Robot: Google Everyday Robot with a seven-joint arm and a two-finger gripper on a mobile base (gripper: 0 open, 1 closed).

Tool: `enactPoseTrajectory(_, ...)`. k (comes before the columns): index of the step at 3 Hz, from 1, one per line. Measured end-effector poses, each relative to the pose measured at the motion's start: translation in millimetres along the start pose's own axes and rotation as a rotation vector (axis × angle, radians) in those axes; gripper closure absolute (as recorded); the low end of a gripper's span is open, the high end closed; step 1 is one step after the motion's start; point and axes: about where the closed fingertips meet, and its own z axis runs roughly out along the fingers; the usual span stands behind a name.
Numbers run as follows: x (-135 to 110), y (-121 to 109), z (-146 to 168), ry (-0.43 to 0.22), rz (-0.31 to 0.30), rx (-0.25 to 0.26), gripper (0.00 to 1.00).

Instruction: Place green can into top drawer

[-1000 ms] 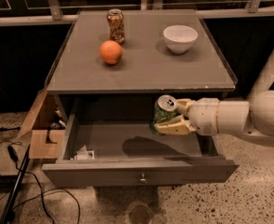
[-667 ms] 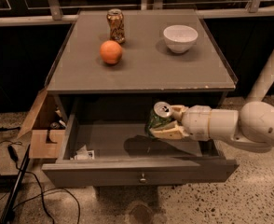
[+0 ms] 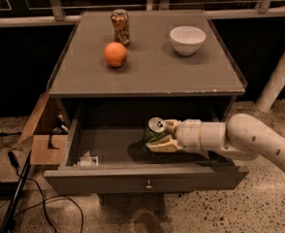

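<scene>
The robot's gripper will release the green can on the drawer's bottom, straight back from the round knob [image 3: 158, 143].
The green can [image 3: 153, 134], with its silver top tilted toward the camera, is held inside the open top drawer [image 3: 142, 178], over its middle right. My gripper [image 3: 161, 136] reaches in from the right and its cream fingers are shut around the can. The can hangs just above the drawer floor; its shadow lies on the floor to its left. The drawer is pulled out, and its small round knob [image 3: 148, 184] shows at the centre of the front panel.
On the cabinet top [image 3: 147, 79] stand an orange-brown patterned can [image 3: 120, 26], an orange [image 3: 115, 54] and a white bowl [image 3: 187, 39]. A small white packet [image 3: 87, 160] lies in the drawer's left front corner. A cardboard box [image 3: 43, 135] and cables sit on the floor at left.
The arm has moved left and lower, carrying the green can further into the drawer and tilting it more.
</scene>
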Motion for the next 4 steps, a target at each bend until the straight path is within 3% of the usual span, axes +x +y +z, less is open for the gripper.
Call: enactPoseTrajectory(4, 43.0, -31.9, 20.9, 0.092, -0.055, -0.015, 1.00)
